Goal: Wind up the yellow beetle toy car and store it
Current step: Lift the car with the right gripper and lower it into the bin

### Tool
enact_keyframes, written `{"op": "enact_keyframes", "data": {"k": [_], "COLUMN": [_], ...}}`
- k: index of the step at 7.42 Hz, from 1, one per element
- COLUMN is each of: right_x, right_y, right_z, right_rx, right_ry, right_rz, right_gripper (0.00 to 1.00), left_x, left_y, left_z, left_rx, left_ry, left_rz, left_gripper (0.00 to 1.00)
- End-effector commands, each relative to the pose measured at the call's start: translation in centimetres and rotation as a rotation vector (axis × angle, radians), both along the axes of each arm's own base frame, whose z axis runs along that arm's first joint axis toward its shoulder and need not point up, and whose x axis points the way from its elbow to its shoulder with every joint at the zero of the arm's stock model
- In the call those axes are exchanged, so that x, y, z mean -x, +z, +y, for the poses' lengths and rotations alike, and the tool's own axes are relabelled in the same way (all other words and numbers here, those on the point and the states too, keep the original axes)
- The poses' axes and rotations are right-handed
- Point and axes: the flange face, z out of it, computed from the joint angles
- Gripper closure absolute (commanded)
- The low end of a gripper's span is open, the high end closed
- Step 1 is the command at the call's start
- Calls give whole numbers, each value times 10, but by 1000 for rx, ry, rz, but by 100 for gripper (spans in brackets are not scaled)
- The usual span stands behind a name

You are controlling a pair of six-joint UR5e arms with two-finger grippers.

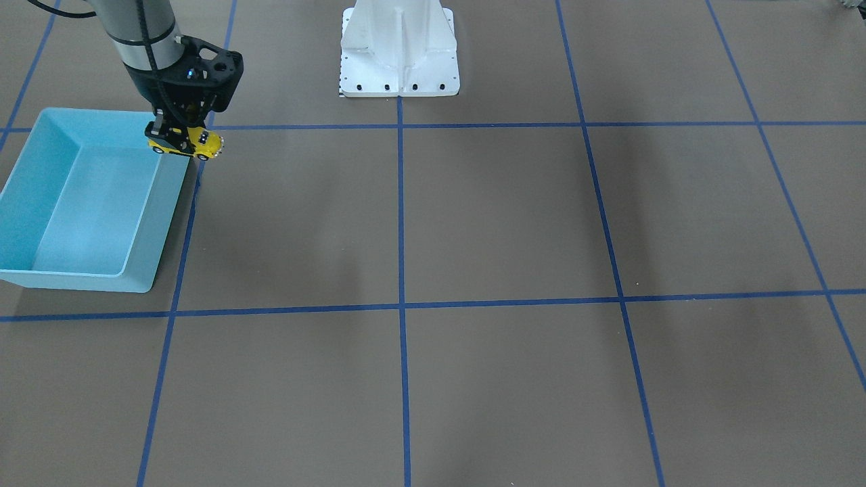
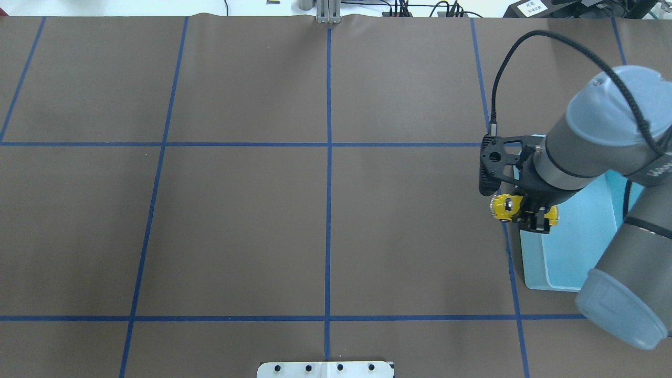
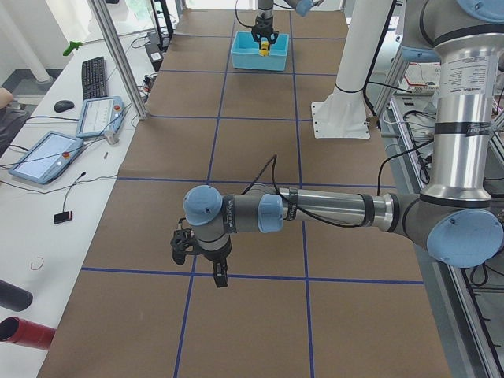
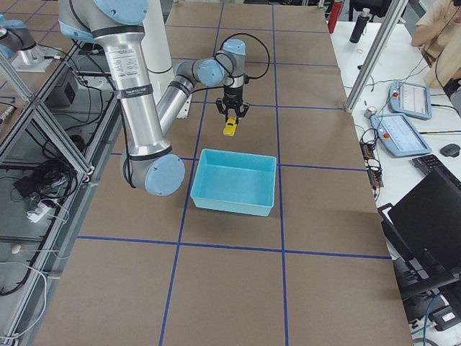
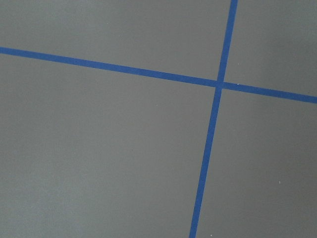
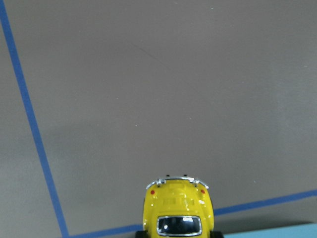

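Next, the right gripper releases the yellow beetle toy car near the middle of the light blue bin's bottom (image 1: 90, 207).
The yellow beetle toy car (image 1: 188, 141) is held off the table in my right gripper (image 1: 177, 132), which is shut on it. The car hangs over the table-side rim of the light blue bin (image 1: 154, 226), its rear out past the rim. From overhead the car (image 2: 503, 206) sticks out left of the right gripper (image 2: 529, 214) at the bin's (image 2: 577, 247) left wall. The right wrist view shows the car's rear (image 6: 177, 208) above the brown table. My left gripper (image 3: 201, 266) hangs low over the table far from the bin; I cannot tell if it is open.
The bin is empty inside. The white robot base (image 1: 399, 54) stands at the table's robot-side edge. Blue tape lines cross the brown table (image 5: 99, 158). Operator tablets and a keyboard lie beyond the table's far edge (image 3: 79, 134).
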Motion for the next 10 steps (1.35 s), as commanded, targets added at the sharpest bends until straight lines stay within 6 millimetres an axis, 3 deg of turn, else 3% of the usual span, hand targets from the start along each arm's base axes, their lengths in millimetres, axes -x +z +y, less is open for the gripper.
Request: {"op": "enact_keyframes", "data": {"k": [1,2,3,4,5,10], "right_x": [-67,-85,-90,-84,-81,-72], "right_y": [60,90,142,200,232,266], "right_z": [-1,-1,-1,-9,-11,-20], "right_rx": [2,22,27,55,54,85], "right_ry": [-91,-100,-91,-58,-27,-7], "right_rz": [92,86,51,-19,-54,-40], "right_gripper": [100,100,100,100,100,100], "left_x": [0,0,0,0,0,-1], "left_y": [0,0,-1,-1,-1,-1], "left_z": [0,0,-1,-1,-1,-1], "left_rx": [1,1,-1,-1,-1,-1], "left_ry": [-1,-1,-1,-1,-1,0], "left_rz": [1,1,1,1,1,1], "left_gripper": [0,0,0,0,0,0]}}
